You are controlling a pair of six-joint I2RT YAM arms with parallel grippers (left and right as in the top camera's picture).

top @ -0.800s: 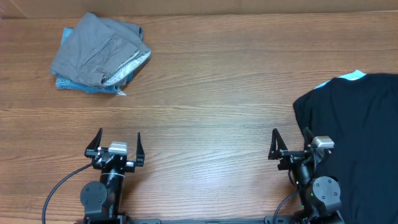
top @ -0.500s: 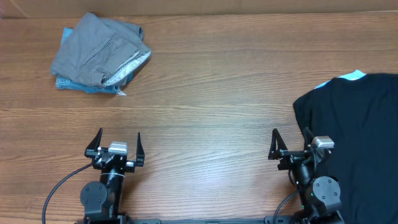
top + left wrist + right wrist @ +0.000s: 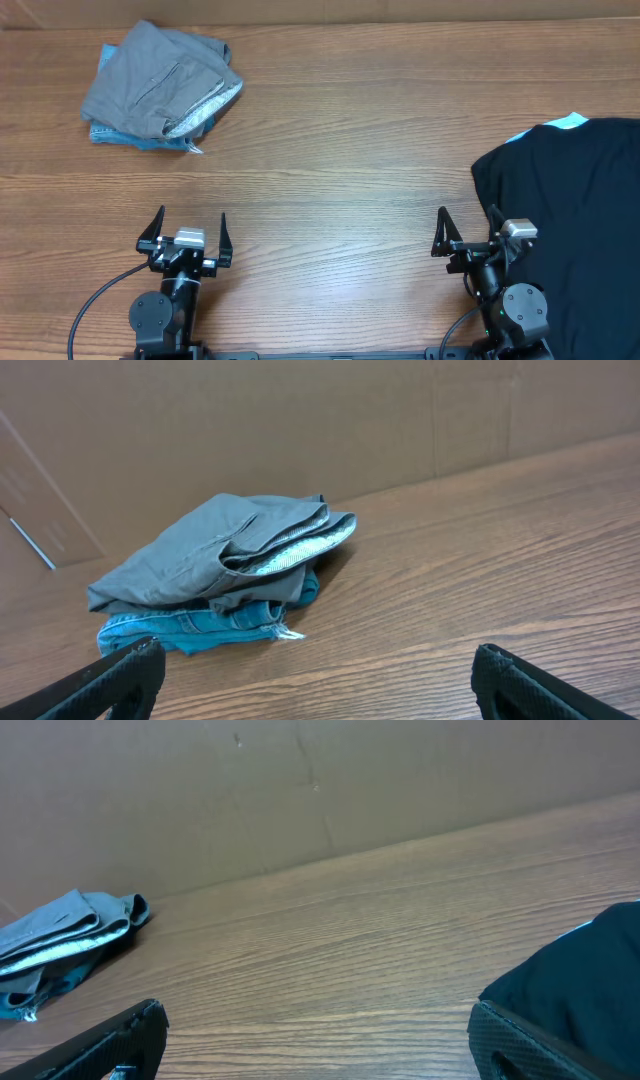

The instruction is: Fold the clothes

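The corner of the black T-shirt point(image 3: 498, 167) point(image 3: 522, 990) that points across the bare table toward the folded pile of clothes will be grabbed next by my right gripper.
A large black T-shirt point(image 3: 575, 220) lies spread at the table's right side, with a light blue piece point(image 3: 565, 123) peeking out at its top edge; the right wrist view shows its edge point(image 3: 575, 980). A folded pile of grey and blue clothes point(image 3: 160, 85) sits at the far left and shows in the left wrist view point(image 3: 225, 575). My left gripper point(image 3: 190, 225) rests open near the front edge, nothing between its fingers. My right gripper point(image 3: 468, 222) is open too, its right finger just at the black shirt's left edge.
The wooden table point(image 3: 340, 150) runs bare between the two piles. A brown cardboard wall point(image 3: 250, 420) stands along the table's far edge. Both arm bases point(image 3: 160, 315) sit at the front edge.
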